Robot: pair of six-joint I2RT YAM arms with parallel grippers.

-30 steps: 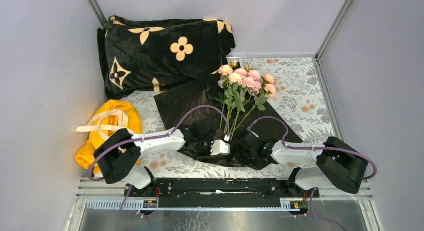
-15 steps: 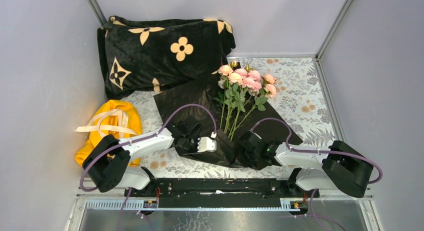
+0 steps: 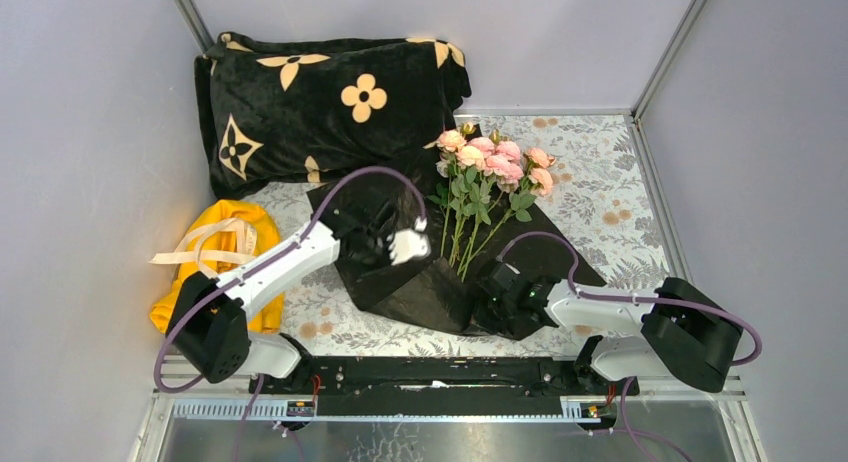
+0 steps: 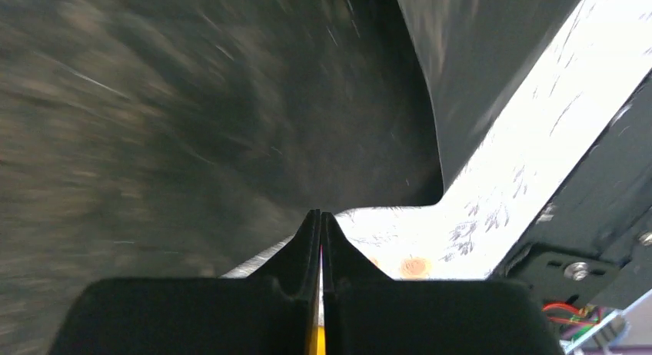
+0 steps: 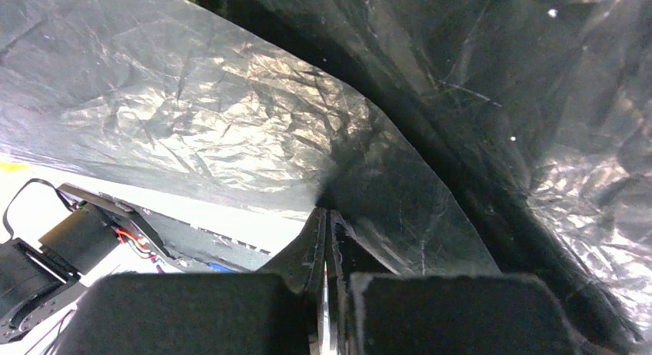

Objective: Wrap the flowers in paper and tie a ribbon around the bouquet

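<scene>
The paper's crinkled flap is held down by my right gripper and the paper beyond the flowers' stems lies open, so I will take the paper fold's near end (image 3: 517, 334) and pull it across.
The flowers (image 3: 490, 160), pink roses on green stems, lie on the black paper (image 3: 425, 297) in mid-table. My left gripper (image 3: 410, 244) is raised over the sheet's left half, just left of the stems, and is shut on nothing; its tips (image 4: 321, 214) meet above the paper. My right gripper (image 3: 490, 300) sits low at the sheet's near edge, shut on the crinkled paper (image 5: 254, 132), which bunches at its tips (image 5: 324, 210). The cream ribbon (image 3: 205, 244) lies looped on the yellow cloth at the left, away from both grippers. No wrapped bouquet shows.
A black blanket (image 3: 320, 102) with tan flower marks is heaped at the back left. The yellow cloth (image 3: 240, 214) lies beside the left arm's base. A floral tablecloth (image 3: 600, 182) covers the table. Grey walls close in on both sides, and a black rail (image 3: 440, 372) runs along the near edge.
My left gripper has risen and swung back and leftward, leaving the paper's folded near part lying beside the stems. The right gripper has barely moved.
</scene>
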